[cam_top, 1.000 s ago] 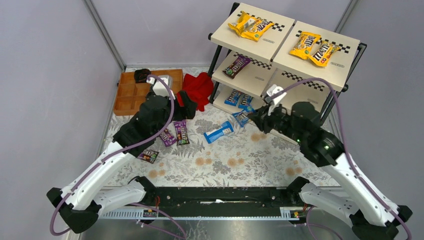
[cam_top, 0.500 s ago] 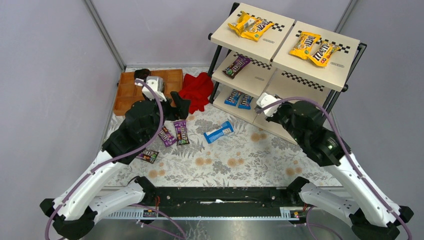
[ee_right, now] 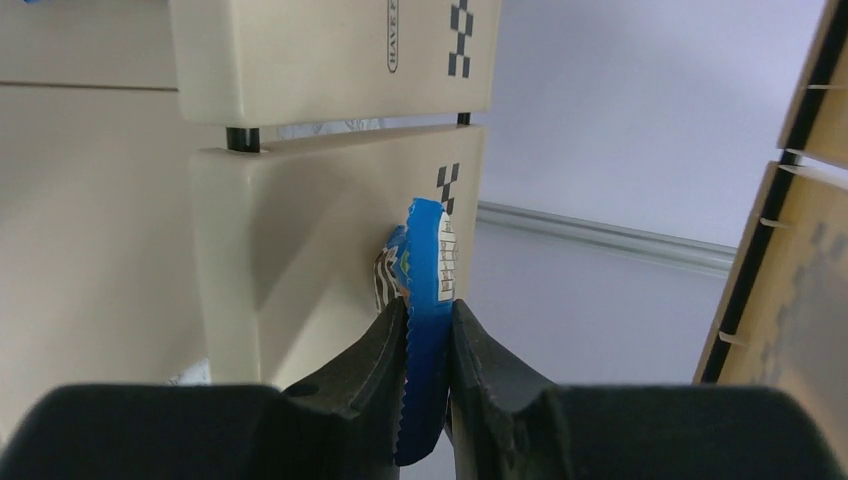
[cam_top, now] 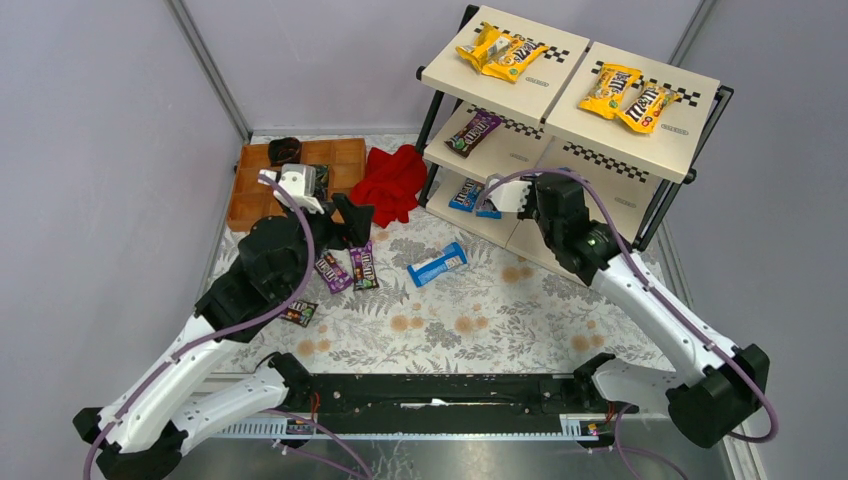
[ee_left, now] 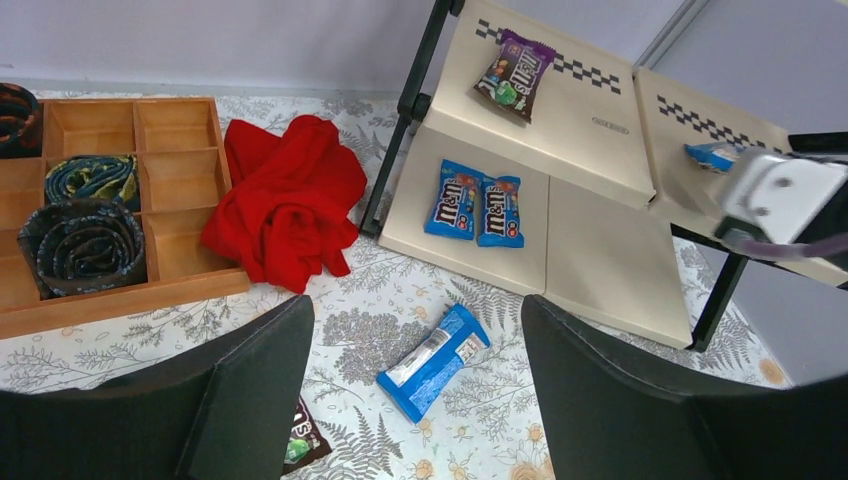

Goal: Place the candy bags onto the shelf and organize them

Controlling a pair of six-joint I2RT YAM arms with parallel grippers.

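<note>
I will set the blue bag down with my right gripper on the bottom level's front edge (cam_top: 519, 241) next to the board seam. The blue bag is now held over the middle tier.
The shelf (cam_top: 520, 92) stands at the back right. Yellow candy bags (cam_top: 500, 52) lie on its top tier, a purple one (cam_top: 474, 132) on the middle tier, two blue ones (cam_top: 478, 198) on the bottom tier. My right gripper (ee_right: 428, 305) is shut on a blue bag (ee_right: 430, 250), held on edge over the middle tier's right board (ee_left: 712, 155). My left gripper (ee_left: 415, 305) is open and empty above the table, over another blue bag (ee_left: 433, 360). Two purple bags (cam_top: 350, 268) and a dark brown bag (cam_top: 298, 312) lie on the table.
A red cloth (cam_top: 395, 180) lies left of the shelf's black leg (ee_left: 400, 130). A brown compartment tray (cam_top: 255, 185) with rolled items stands at the back left. Grey walls close in the back and sides.
My right arm has carried the blue bag from above the table down and back to the shelf's middle tier. My left arm has drawn back a little toward the left.
</note>
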